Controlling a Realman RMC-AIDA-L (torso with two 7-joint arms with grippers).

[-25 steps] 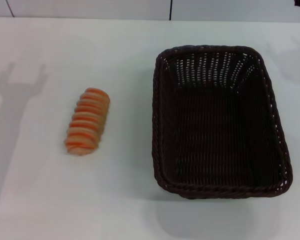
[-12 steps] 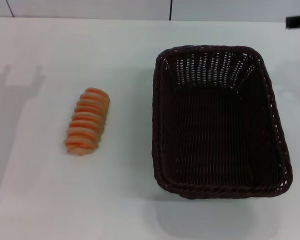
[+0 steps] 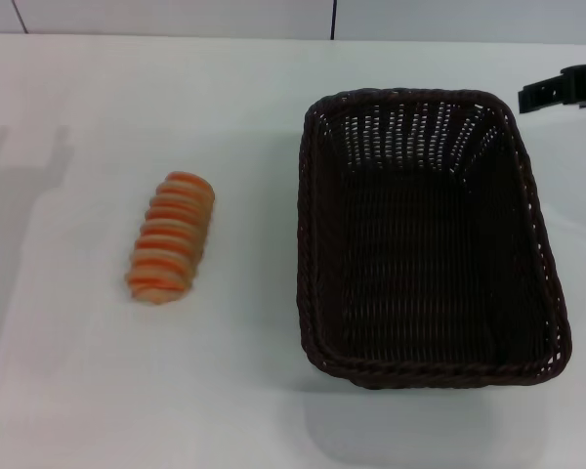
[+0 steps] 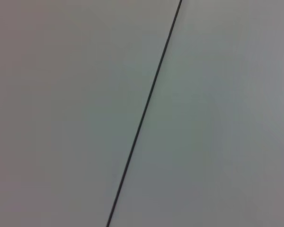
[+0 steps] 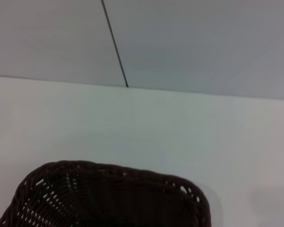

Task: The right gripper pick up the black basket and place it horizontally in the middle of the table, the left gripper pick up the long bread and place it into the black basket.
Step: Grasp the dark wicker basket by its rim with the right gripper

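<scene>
My right gripper goes to the black basket next and closes on the middle of its long rim [image 3: 535, 215] farthest from the long bread.
The black basket [image 3: 425, 244] stands empty on the right half of the white table [image 3: 244, 117], its long side running away from me. Its far rim also shows in the right wrist view [image 5: 109, 176]. The long bread [image 3: 170, 237] lies on the table to the left of the basket, well apart from it. My right gripper [image 3: 559, 90] reaches in from the right edge, above the table just beyond the basket's far right corner, touching nothing. My left gripper is out of view; only its shadow [image 3: 24, 161] falls on the table's left side.
A pale wall with a dark vertical seam [image 3: 333, 20] stands behind the table's far edge. The left wrist view shows only that wall and seam [image 4: 142, 118]. White tabletop lies between the bread and the basket and in front of both.
My right gripper has come into view from the upper right, moving left and down towards the basket's far right corner. The left gripper's shadow has slid left. Bread and basket have not moved.
</scene>
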